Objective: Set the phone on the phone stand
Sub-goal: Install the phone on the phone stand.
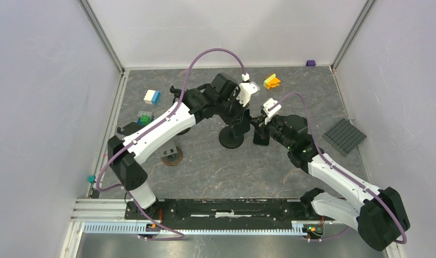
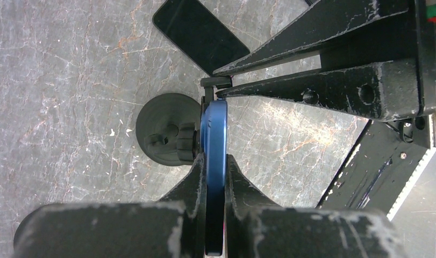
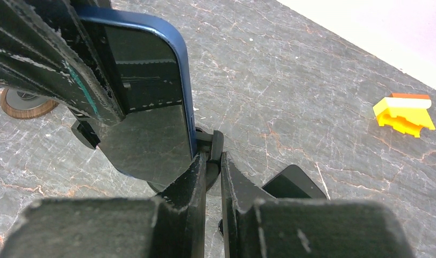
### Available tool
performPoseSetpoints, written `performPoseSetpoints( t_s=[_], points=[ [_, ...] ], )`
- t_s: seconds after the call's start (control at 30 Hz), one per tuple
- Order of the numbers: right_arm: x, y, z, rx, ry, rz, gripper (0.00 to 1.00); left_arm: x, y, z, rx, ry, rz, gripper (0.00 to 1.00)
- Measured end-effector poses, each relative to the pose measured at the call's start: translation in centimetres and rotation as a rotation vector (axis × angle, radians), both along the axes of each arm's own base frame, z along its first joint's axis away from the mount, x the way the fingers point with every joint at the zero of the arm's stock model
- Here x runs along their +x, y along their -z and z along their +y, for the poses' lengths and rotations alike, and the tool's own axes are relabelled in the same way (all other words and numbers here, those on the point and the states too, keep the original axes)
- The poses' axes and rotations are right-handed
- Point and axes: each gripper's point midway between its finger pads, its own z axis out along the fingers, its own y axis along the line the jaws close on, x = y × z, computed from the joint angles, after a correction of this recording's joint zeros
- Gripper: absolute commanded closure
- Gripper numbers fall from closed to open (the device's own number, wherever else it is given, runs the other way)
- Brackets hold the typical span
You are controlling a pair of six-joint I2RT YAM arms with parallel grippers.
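Next, my left gripper lets go of the blue-edged phone in the black phone stand, nearer the other round black base [image 1: 223, 110].
My left gripper [image 1: 238, 119] is shut on a blue-edged phone [image 2: 214, 123], held on edge, in the left wrist view [image 2: 215, 161]. The phone's dark screen [image 3: 145, 107] shows in the right wrist view. It stands against the head of the black phone stand, above the stand's round base [image 2: 162, 129], which sits mid-table [image 1: 231, 141]. My right gripper [image 1: 257, 124] is shut on the stand's small side clip [image 3: 214, 141], right beside the phone's edge; its fingertips [image 2: 269, 64] reach in from the right.
A second black phone [image 2: 199, 32] lies flat just right of the stand [image 3: 291, 185]. A brown disc [image 1: 172, 156] sits left of the stand. Toy blocks lie at the back: white-blue [image 1: 151, 97], green [image 1: 145, 117], yellow-orange [image 1: 271, 81]. A grey baseplate [image 1: 344, 136] lies at right.
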Motion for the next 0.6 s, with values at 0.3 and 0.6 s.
performPoseSetpoints(
  t_s=[0.3, 0.6],
  points=[
    [-0.16, -0.06, 0.14, -0.037, -0.038, -0.035, 0.99, -0.01, 0.07, 0.09, 0.007, 0.006, -0.003, 0.98],
    [-0.35, -0.03, 0.31, -0.076, -0.083, -0.071, 0.97, -0.05, 0.19, 0.23, 0.018, 0.016, -0.008, 0.98]
  ],
)
